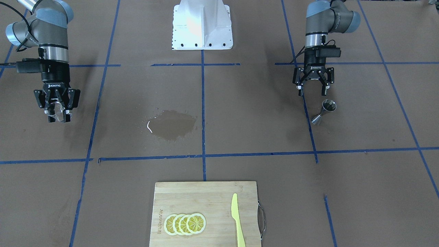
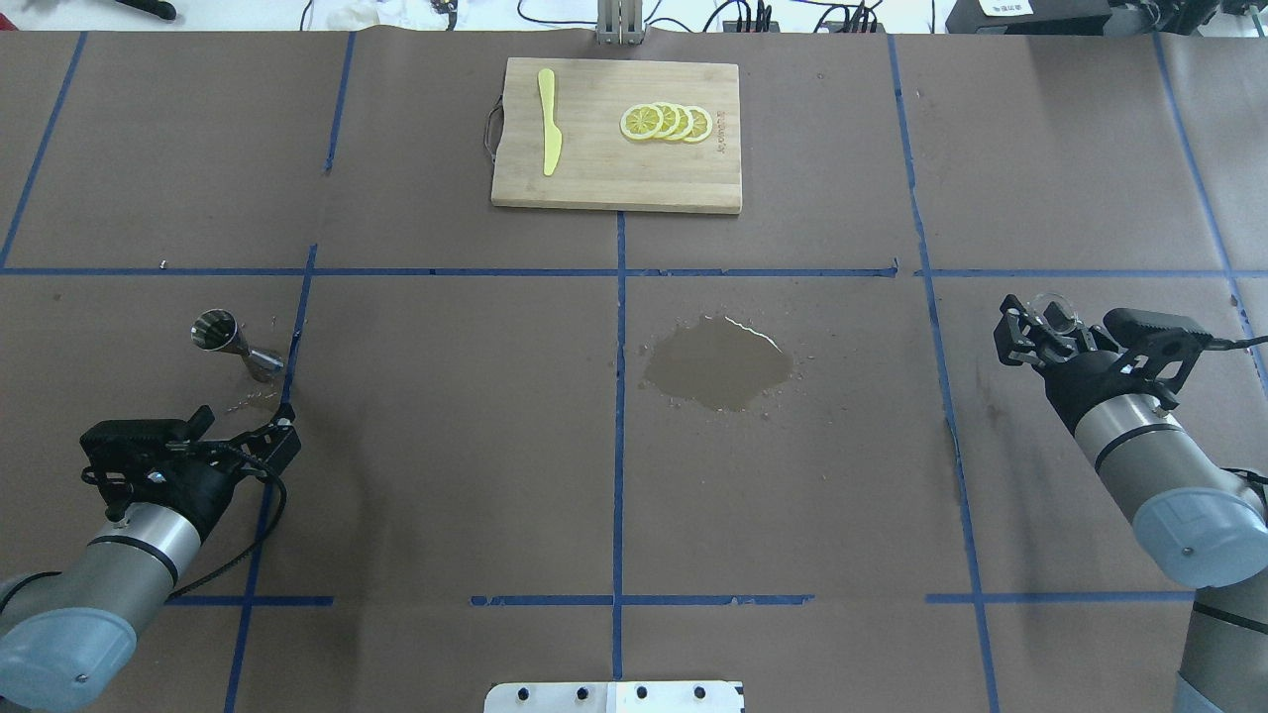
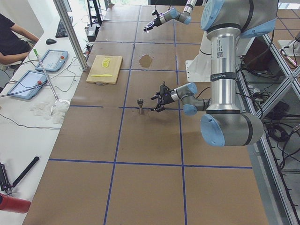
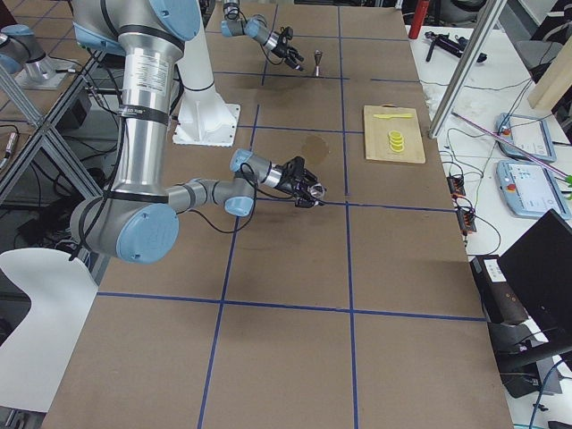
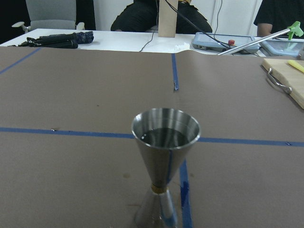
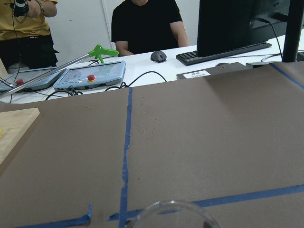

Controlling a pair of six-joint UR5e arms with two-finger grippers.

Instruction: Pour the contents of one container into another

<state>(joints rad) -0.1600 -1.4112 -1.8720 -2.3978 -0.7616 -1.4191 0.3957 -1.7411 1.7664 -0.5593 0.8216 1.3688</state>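
My right gripper has the clear glass cup, now held off the table. Next, I set it down just across the long blue tape line from the puddle (image 1: 82, 111).
The clear glass cup (image 1: 57, 115) is held off the table by my right gripper (image 1: 58, 114), which is shut on it; its rim (image 6: 173, 213) shows at the bottom edge of the right wrist view. In the overhead view the cup (image 2: 1052, 309) sits between the fingers of the right gripper (image 2: 1040, 325) at the right. The silver jigger (image 1: 323, 111) stands upright on the table on my left side, with dark liquid in its top cone (image 5: 165, 137). My left gripper (image 1: 312, 92) is open and empty, a short way behind the jigger (image 2: 234, 343) and apart from it.
A wet puddle (image 2: 719, 364) darkens the paper near the table's middle. A bamboo cutting board (image 2: 594, 183) at the far edge holds lemon slices (image 2: 666, 122) and a yellow knife (image 2: 548, 121). The white robot base (image 1: 202, 25) stands between the arms. Operators sit beyond the far edge.
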